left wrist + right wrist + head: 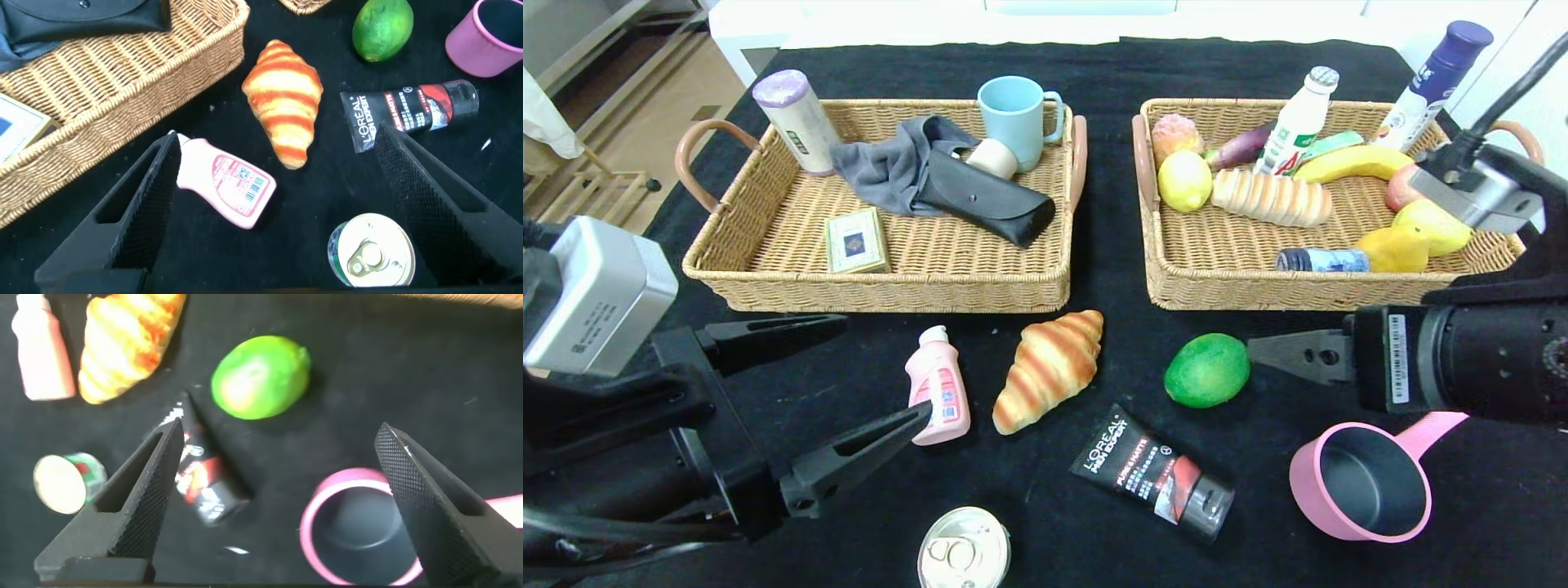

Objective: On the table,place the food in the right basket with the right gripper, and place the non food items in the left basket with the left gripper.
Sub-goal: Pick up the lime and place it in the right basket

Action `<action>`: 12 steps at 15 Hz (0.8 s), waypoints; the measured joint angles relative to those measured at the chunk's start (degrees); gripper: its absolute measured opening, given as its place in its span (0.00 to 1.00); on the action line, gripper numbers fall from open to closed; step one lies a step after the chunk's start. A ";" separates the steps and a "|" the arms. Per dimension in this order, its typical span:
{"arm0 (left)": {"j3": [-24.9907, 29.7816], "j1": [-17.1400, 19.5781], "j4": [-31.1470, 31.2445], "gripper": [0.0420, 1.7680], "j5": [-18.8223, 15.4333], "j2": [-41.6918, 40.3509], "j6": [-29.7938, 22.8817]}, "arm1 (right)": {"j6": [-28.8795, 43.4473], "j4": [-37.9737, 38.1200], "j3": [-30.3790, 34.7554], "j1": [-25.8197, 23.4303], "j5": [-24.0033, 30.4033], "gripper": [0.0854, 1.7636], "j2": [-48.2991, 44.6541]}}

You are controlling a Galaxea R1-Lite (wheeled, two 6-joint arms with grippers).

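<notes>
The green fruit between the croissant and the pink pot is next, and my right gripper should go to it and close across the fruit's ends (1208,371) (261,377).
On the black cloth in front of both baskets lie a pink bottle (939,396) (225,184), a croissant (1049,367) (282,98), a green fruit (1207,370) (260,377), a black tube (1152,474) (204,478), a tin can (964,551) (372,255) and a pink pot (1364,482) (355,543). My left gripper (886,367) (278,139) hovers open, one finger beside the pink bottle, holding nothing. My right gripper (1258,353) (279,429) hangs open and empty over the cloth, with the green fruit, tube and pot around it.
The left basket (882,298) holds a cup, a cloth, a black case, a box and a canister. The right basket (1258,298) holds fruit, bread and bottles. A purple-capped bottle (1433,82) stands in its back right corner. The table's left edge drops to the floor.
</notes>
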 joint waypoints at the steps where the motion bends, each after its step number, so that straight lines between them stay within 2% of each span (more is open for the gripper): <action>1: -0.17 0.05 -0.02 0.97 0.05 -0.15 0.00 | 1.83 2.34 -2.06 0.39 0.00 0.97 1.52; 6: -0.52 0.18 0.02 0.97 0.07 -0.94 0.00 | 12.04 12.69 -12.67 1.02 -0.13 0.97 10.56; 10: -0.74 1.04 0.05 0.97 0.00 -1.69 0.00 | 12.90 13.70 -16.31 0.59 -0.20 0.97 15.93; 12: -0.77 1.38 0.05 0.97 0.00 -1.90 0.01 | 13.13 13.74 -17.64 0.26 -2.40 0.97 18.42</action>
